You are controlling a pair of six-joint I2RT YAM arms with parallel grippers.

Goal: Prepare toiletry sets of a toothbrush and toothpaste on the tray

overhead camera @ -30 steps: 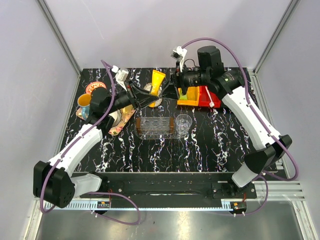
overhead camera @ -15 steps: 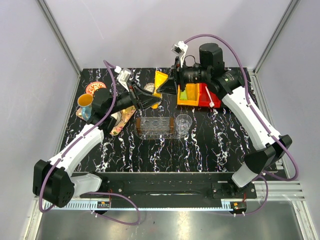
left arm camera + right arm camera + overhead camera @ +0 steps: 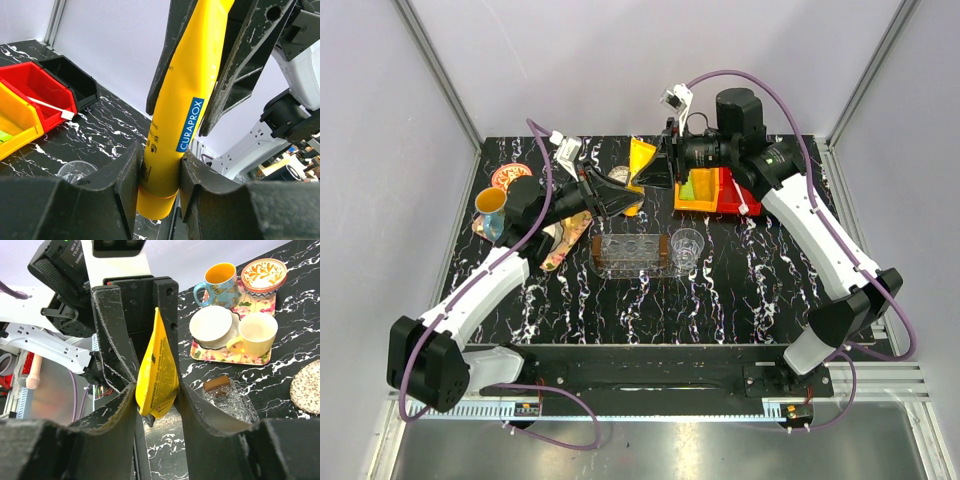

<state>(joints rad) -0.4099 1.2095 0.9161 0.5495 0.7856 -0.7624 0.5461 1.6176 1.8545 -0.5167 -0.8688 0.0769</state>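
My left gripper is holding the orange-yellow toothpaste by its cap end, so my right gripper needs to hold it while my left gripper takes its crimped end [image 3: 641,149].
The orange-yellow toothpaste [image 3: 640,160] is held upright in the air above the back middle of the table. My left gripper [image 3: 623,200] is shut on its cap end [image 3: 172,150]. My right gripper [image 3: 648,174] has come in from the right, and its jaws press both sides of the crimped end [image 3: 157,370]. The lime green toothpaste [image 3: 687,188] lies in a yellow bin. The white toothbrush [image 3: 741,200] lies in the red bin [image 3: 37,90]. The clear rectangular tray [image 3: 630,255] sits below at mid table [image 3: 235,402], with a small brown block at each end.
A clear glass cup [image 3: 687,248] stands just right of the tray. A colourful square tray with cups [image 3: 552,248] is at the left [image 3: 235,354]. A black bin [image 3: 75,80] lies right of the red one. A round silvery dish [image 3: 306,387] is near the tube.
My right gripper has moved left to the tube held up by the left gripper and now has its jaws on the tube's upper end. The left arm has barely moved.
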